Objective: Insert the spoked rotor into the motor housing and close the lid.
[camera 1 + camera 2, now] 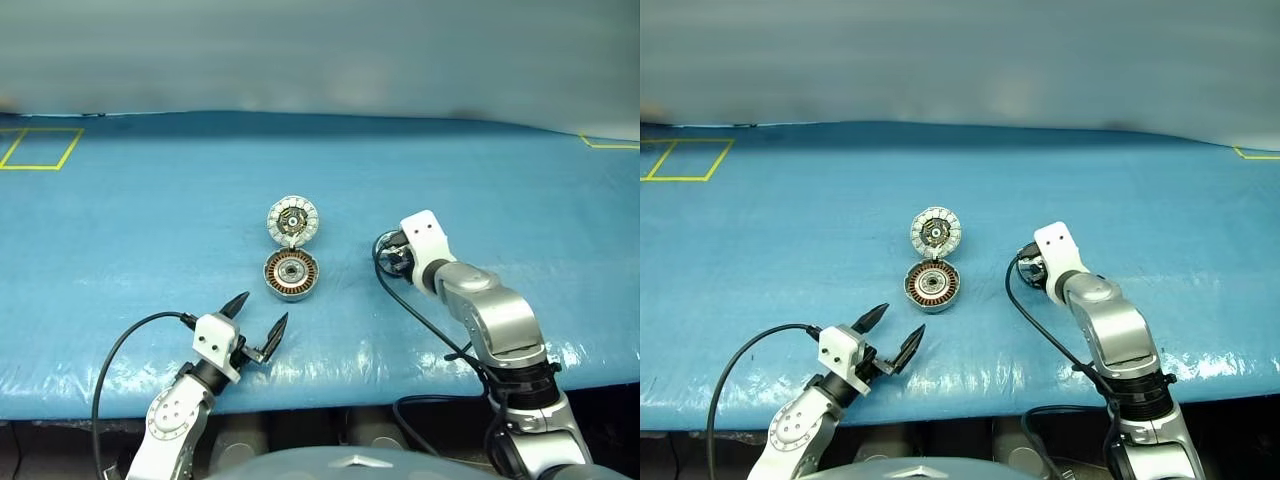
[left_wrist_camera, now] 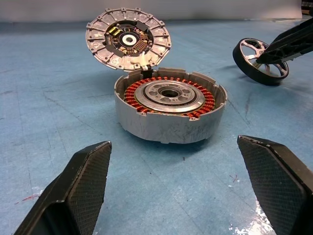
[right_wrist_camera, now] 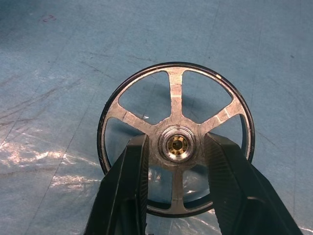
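My right gripper is going to let go of the spoked rotor over the silver hub (image 1: 290, 271), inside the motor housing's ring of copper windings.
The motor housing (image 1: 291, 274) sits mid-table, its copper windings ringing a silver hub (image 2: 168, 95). Its lid (image 1: 293, 220) stands tilted open at the housing's far side, ribbed face with dark middle (image 2: 128, 41) showing. To the right lies the spoked rotor (image 3: 176, 93), a dark-rimmed wheel with silver spokes, tilted up off the table. My right gripper (image 3: 176, 142) reaches over the top of the spokes, its fingers closed in on the rotor's hub from both sides. My left gripper (image 1: 260, 310) hovers open near the table's front edge, pointing at the housing with nothing between its fingers (image 2: 78, 186).
A blue sheet (image 1: 150, 230) covers the table. Yellow tape marks a square at the far left (image 1: 40, 148) and a corner at the far right (image 1: 610, 143). The right arm's black cable (image 1: 420, 315) loops across the table beside the rotor.
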### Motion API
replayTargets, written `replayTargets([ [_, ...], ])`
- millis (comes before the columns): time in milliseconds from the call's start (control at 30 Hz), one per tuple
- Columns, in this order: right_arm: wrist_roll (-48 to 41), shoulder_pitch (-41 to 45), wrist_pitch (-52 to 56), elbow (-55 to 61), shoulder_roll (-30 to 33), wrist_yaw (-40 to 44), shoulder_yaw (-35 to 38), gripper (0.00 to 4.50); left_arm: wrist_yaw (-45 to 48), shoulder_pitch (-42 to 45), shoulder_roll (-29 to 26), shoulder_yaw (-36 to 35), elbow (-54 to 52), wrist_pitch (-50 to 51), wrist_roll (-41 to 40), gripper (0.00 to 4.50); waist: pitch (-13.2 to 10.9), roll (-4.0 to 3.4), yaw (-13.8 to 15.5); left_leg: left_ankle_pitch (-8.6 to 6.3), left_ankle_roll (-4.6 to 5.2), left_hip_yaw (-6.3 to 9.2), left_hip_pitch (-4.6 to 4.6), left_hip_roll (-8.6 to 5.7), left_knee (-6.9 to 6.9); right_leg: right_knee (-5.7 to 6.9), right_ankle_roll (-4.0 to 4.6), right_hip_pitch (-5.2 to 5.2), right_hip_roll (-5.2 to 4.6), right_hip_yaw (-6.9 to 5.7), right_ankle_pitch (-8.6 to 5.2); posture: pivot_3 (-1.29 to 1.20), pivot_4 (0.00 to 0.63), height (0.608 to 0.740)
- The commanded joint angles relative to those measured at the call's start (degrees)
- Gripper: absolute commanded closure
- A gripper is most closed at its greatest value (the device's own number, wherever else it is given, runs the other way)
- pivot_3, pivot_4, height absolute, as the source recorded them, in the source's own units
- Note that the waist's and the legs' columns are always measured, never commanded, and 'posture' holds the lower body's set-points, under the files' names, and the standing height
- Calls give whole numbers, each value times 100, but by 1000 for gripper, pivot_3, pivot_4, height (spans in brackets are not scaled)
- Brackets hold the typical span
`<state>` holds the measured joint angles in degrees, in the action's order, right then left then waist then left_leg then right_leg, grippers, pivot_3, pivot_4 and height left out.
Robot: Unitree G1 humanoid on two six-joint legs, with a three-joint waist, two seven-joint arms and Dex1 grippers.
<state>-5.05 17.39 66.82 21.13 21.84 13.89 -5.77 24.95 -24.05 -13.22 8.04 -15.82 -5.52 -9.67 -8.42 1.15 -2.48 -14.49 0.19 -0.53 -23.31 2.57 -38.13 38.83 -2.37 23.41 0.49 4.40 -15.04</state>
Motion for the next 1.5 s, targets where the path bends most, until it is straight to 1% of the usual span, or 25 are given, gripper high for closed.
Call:
replayTargets([
  [33, -22, -14, 91, -101, 54, 69, -104, 3150, -29, -10, 60, 32, -81, -128, -6, 0, 0, 0, 0, 0, 1, -3, 1, 0, 0, 0, -1, 1, 0, 4, 0, 0, 150, 740],
  [200, -64, -4, 37, 12, 99, 170, -154, 3151, -20, -8, 80, 21, -41, -158, -5, 0, 1, 2, -4, 0, 1, -13, 2, 0, 3, 0, -2, 4, 0, 14, 1, 0, 150, 740],
  [333, -106, 110, -317, 263, 247, 422, -298, 3154, -7, -8, 77, -2, -10, -193, -9, 0, 0, 1, -12, 0, 1, -18, 1, 0, 7, 0, -2, 10, 1, 18, 1, 0, 150, 740],
  [433, -277, 390, -505, 579, 417, 804, -387, 3157, -1, -6, 60, -39, 7, -222, -11, 0, -7, -9, -43, 0, 1, -24, -5, 0, 11, 0, -6, 22, 2, 23, 4, 0, 150, 740],
  [533, -457, 721, -528, 857, 579, 1168, -487, 3157, 3, 3, 34, -78, 18, -246, -14, 0, -14, -17, -54, 0, 1, -23, -18, -1, 12, 0, -30, 33, 2, 22, 23, 0, 150, 740],
  [767, -799, 1329, -586, 1263, 883, 1839, -920, 3157, 18, 0, 7, -149, 14, -264, -40, 0, -15, -15, -26, -1, 3, -8, -29, -3, 18, -8, -9, 35, 0, 10, 31, 0, 150, 740],
  [933, -905, 1617, -641, 1406, 752, 2040, -1495, 3157, -14, -1, 17, -168, -19, -283, -11, 0, -16, -17, -27, -1, 3, -4, -28, -2, 18, -8, -7, 35, 0, 8, 33, 0, 150, 740],
  [1133, -760, 1713, -688, 1253, 556, 1945, -2106, 3157, -42, 0, 22, -178, -56, -304, 10, 0, -16, -17, -8, -1, 3, 1, -29, -1, 16, -8, -4, 34, -5, 1, 32, 0, 150, 740],
  [1300, -705, 1718, -730, 1074, 411, 1917, -2348, 3157, -62, 1, 21, -166, -81, -284, 25, 0, -16, -17, 8, -1, 3, 2, -29, -1, 15, -8, -4, 34, -8, -2, 32, 0, 150, 740],
  [1500, -620, 1704, -817, 863, 387, 1932, -2464, 3157, -81, -9, 22, -147, -104, -271, 16, 0, -16, -17, 15, -1, 3, 3, -29, 0, 14, -8, -3, 33, -7, -6, 32, 0, 150, 740],
])
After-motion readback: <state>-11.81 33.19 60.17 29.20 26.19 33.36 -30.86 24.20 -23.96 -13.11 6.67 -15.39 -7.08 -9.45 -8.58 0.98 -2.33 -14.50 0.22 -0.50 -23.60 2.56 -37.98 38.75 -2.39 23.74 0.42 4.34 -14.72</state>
